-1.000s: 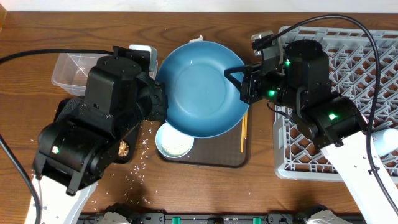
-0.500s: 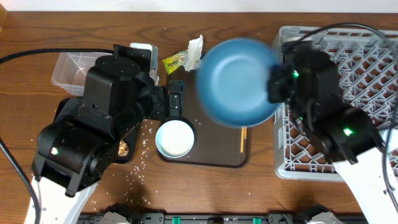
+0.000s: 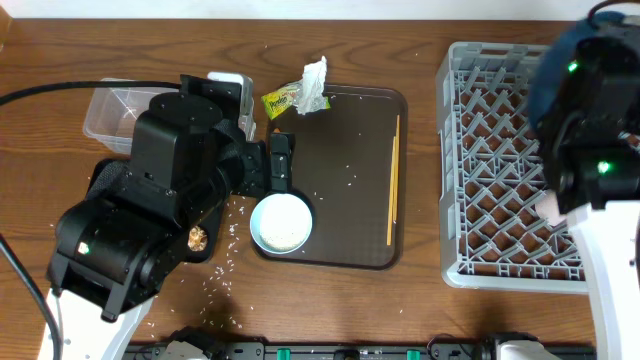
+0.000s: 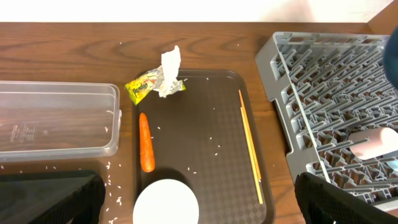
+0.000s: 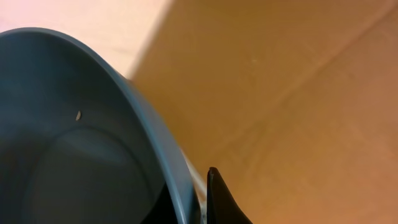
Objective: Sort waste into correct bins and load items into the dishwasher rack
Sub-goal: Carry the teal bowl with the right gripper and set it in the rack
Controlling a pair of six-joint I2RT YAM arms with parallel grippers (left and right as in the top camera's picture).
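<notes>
The dark-blue dish will go down from my right gripper into the grey rack's far half [image 3: 575,98], at a spot that lies beyond the pink cup. The dish is now held high over the rack.
My right gripper [image 5: 199,202] is shut on the rim of the dark-blue dish [image 5: 81,143], held tilted high over the far right of the grey dishwasher rack [image 3: 500,170]; only a blue edge of the dish [image 3: 545,80] shows from above. My left gripper [image 4: 199,205] stands open above the white bowl [image 4: 166,202]. The carrot [image 4: 146,150], chopsticks [image 4: 250,149], crumpled tissue [image 4: 169,68] and snack wrapper [image 4: 142,87] lie on or at the brown tray [image 3: 350,150]. A clear tub [image 4: 56,124] sits to the left. A pink cup [image 4: 373,143] lies in the rack.
Rice grains [image 3: 225,255] lie on the table beside the bowl, and a brown food lump [image 3: 197,237] lies in the black tray. The black tray [image 3: 100,180] is mostly hidden under my left arm. The rack's upright pegs fill the right side.
The right arm has swung the blue dish from over the brown tray to the far right above the rack. The left gripper has opened. The tray, wrapper and tissue are now uncovered.
</notes>
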